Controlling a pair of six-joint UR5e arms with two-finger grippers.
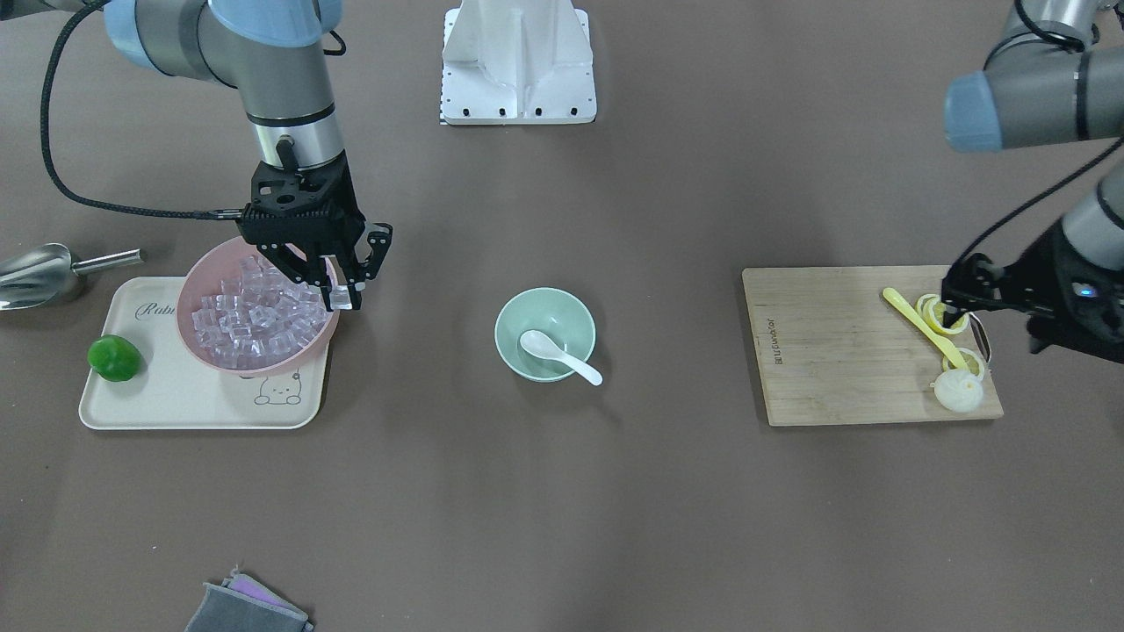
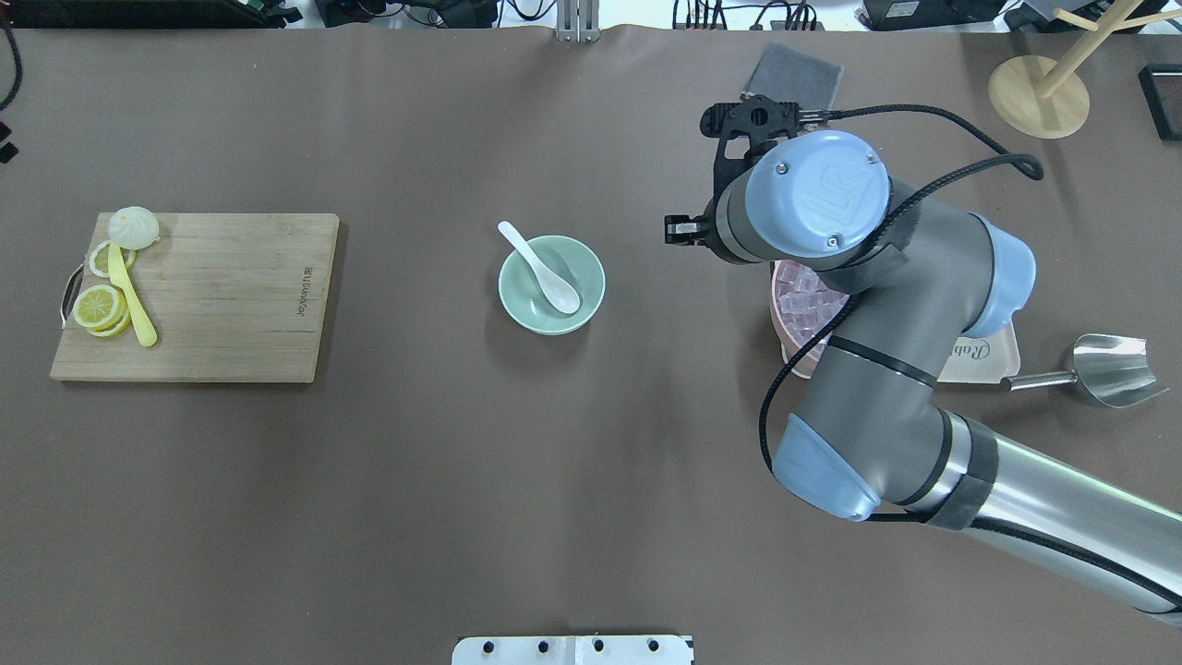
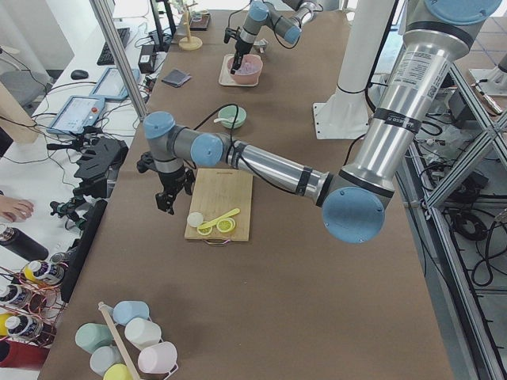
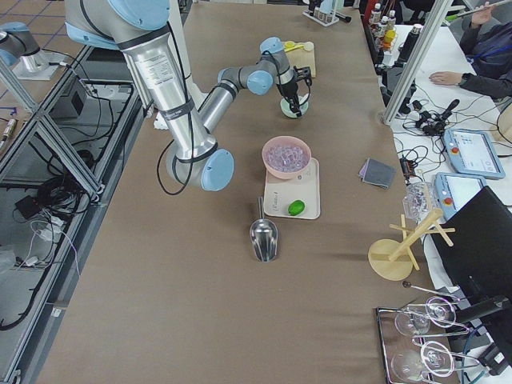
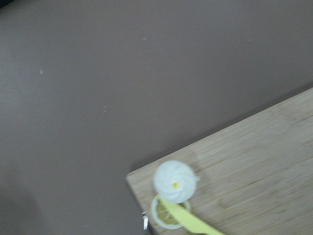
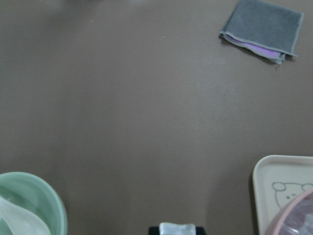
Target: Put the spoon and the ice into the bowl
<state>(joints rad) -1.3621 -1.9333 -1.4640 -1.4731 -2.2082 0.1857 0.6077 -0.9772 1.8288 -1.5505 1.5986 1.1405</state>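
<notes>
The ice cube will leave my right gripper in the mint-green bowl (image 1: 532, 316), beside the white spoon's head.
The mint-green bowl (image 1: 562, 307) stands mid-table, and the white spoon (image 1: 558, 355) lies in it with its handle over the rim. The bowl (image 2: 582, 268) and the spoon (image 2: 540, 268) also show in the overhead view. My right gripper (image 1: 345, 297) is shut on a clear ice cube (image 1: 344, 300), raised over the edge of the pink bowl (image 1: 263, 369) on the side toward the green bowl. The cube (image 6: 177, 229) shows between the fingers in the right wrist view. My left gripper (image 1: 953, 312) hangs over the lemon slices; I cannot tell whether it is open.
The pink bowl holds many ice cubes and stands on a cream tray (image 1: 176, 404) with a lime (image 1: 114, 358). A steel scoop (image 1: 35, 274) lies beside the tray. A cutting board (image 1: 834, 351) carries a yellow knife (image 1: 922, 326) and a bun (image 1: 957, 391). A grey cloth (image 1: 250, 606) lies near the table's edge.
</notes>
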